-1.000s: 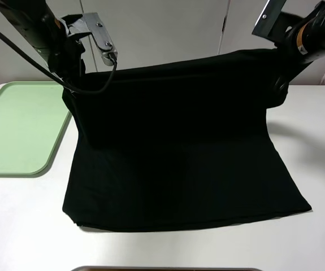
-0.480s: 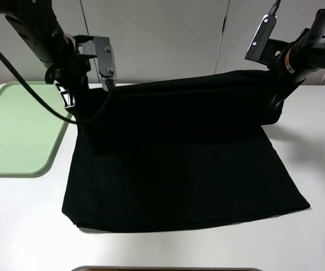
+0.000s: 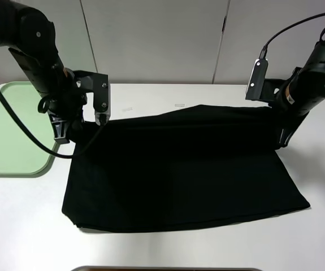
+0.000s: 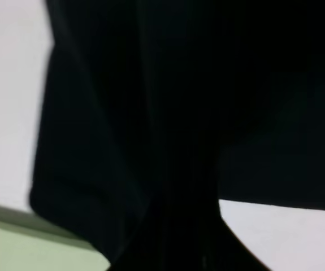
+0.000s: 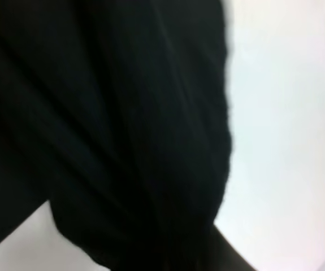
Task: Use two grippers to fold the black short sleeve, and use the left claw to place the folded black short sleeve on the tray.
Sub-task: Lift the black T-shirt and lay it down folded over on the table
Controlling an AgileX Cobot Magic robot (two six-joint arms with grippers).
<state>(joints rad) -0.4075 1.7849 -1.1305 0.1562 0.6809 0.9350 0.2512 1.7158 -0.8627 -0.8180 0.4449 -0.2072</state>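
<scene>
My right gripper is to let go of its far corner halfway down the black short sleeve's slanted side edge (image 3: 293, 179).
The black short sleeve (image 3: 179, 175) lies spread over the middle of the white table, its far edge lifted at both corners. My left claw (image 3: 72, 134) is shut on the far-left corner, low beside the tray (image 3: 9, 141). On the far-right corner my right gripper (image 3: 281, 138) is shut, also low above the table. Both wrist views are filled with bunched black cloth (image 4: 168, 141) (image 5: 111, 130) that hides the fingers. The mint-green tray sits at the table's left edge, and a strip of it (image 4: 32, 248) shows in the left wrist view.
Small white tape strips (image 3: 179, 105) lie on the table behind the shirt. A grey panelled wall stands behind the table. A dark object's edge (image 3: 168, 269) shows at the table's near side.
Both arms have come down and toward the front, lowering the shirt's held far edge partway toward the table. Both grips have stayed shut on the cloth.
</scene>
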